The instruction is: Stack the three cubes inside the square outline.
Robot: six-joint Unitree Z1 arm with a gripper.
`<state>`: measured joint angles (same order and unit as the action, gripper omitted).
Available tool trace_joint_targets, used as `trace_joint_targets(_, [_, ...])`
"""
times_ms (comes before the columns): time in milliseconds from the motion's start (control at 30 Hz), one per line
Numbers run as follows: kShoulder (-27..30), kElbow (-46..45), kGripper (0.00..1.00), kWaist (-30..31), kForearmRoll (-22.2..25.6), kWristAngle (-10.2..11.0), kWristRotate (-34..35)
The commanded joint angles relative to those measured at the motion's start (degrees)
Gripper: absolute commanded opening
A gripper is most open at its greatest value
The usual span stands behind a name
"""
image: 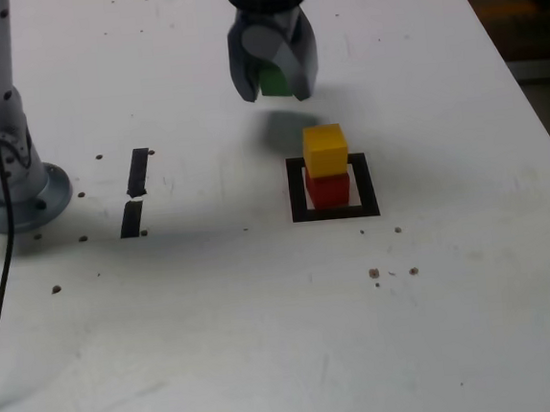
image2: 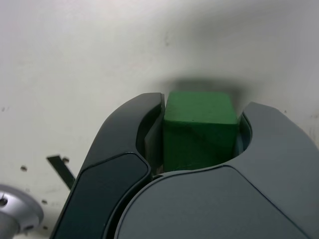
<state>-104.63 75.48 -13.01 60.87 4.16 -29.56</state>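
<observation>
I will release the green cube from my gripper on top of the yellow cube (image: 334,130), so it becomes the highest in the stack.
A yellow cube (image: 325,150) rests on a red cube (image: 328,188) inside the black tape square outline (image: 298,192) on the white table. Above and behind that stack, toward the exterior view's left, my gripper (image: 275,83) hangs in the air, shut on the green cube (image: 273,81). Its shadow falls on the table just behind the stack. In the wrist view the green cube (image2: 199,130) fills the space between the two dark fingers, with white table beyond it; my gripper (image2: 202,129) holds it by its two sides.
Two short black tape strips (image: 135,191) lie on the exterior view's left. The arm's silver base (image: 8,181) and a black cable stand at the far left. The table's right edge (image: 526,97) runs diagonally past the stack. Small dark specks dot the surface.
</observation>
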Motion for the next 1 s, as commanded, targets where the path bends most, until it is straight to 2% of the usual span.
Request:
trace_joint_targets(0, [1.5, 1.7, 0.1, 0.6, 2.1, 0.2, 1.3])
trace_joint_targets(200, [4.1, 9.4, 0.1, 3.3, 13.0, 1.4, 8.2])
trace_joint_targets(367, [4.7, 15.9, 0.1, 6.7, 19.2, 0.9, 14.2])
trace_joint_targets(667, [3.3, 22.1, 0.1, 13.8, 20.5, -2.3, 24.4])
trace_joint_targets(967, [1.0, 22.4, 0.11, 18.9, 19.5, -2.8, 30.2])
